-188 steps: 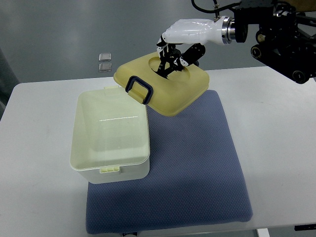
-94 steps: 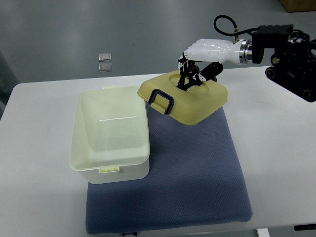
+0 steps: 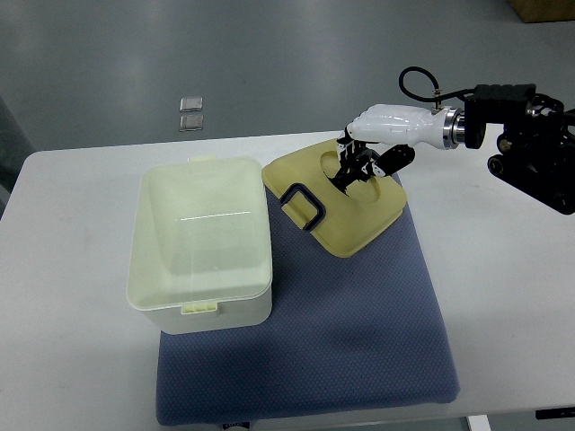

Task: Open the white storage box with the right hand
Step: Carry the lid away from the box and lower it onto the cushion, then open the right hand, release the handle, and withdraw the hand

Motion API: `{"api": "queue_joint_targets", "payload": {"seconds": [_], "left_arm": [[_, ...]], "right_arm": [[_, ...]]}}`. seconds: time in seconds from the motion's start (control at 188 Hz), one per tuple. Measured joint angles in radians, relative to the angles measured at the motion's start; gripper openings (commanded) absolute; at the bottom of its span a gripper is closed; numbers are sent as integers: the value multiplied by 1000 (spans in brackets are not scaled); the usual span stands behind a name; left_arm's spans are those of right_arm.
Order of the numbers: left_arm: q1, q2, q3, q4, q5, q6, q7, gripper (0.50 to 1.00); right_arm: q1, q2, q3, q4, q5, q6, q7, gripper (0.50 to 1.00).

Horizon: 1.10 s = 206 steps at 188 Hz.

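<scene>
Next, my right gripper lets go of the pale yellow lid on the blue mat's far part (image 3: 353, 236), beside the white storage box.
The white storage box (image 3: 202, 247) stands open on the left part of the blue mat (image 3: 359, 314), its inside empty. Its pale yellow lid (image 3: 346, 211), with a dark blue handle (image 3: 304, 204), lies low over the mat to the right of the box, tilted slightly. My right hand (image 3: 358, 166) comes in from the right edge, and its fingers are curled into the recess on the lid's top, gripping it. The left arm is out of the picture.
The white table (image 3: 503, 269) carries the mat and box. Two small grey squares (image 3: 190, 111) lie on the floor beyond the table's far edge. The black right arm (image 3: 530, 148) hangs over the table's right rear.
My right hand has carried the lid to the right and down, from high above the box's far corner to low over the mat. The box has not moved.
</scene>
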Motion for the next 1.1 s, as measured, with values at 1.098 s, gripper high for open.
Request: {"api": "queue_joint_targets", "payload": {"seconds": [1.098], "left_arm": [[0, 0, 0, 0, 0, 0, 0, 1000]], "right_arm": [[-38, -7, -47, -15, 3, -13, 55, 500]]}}
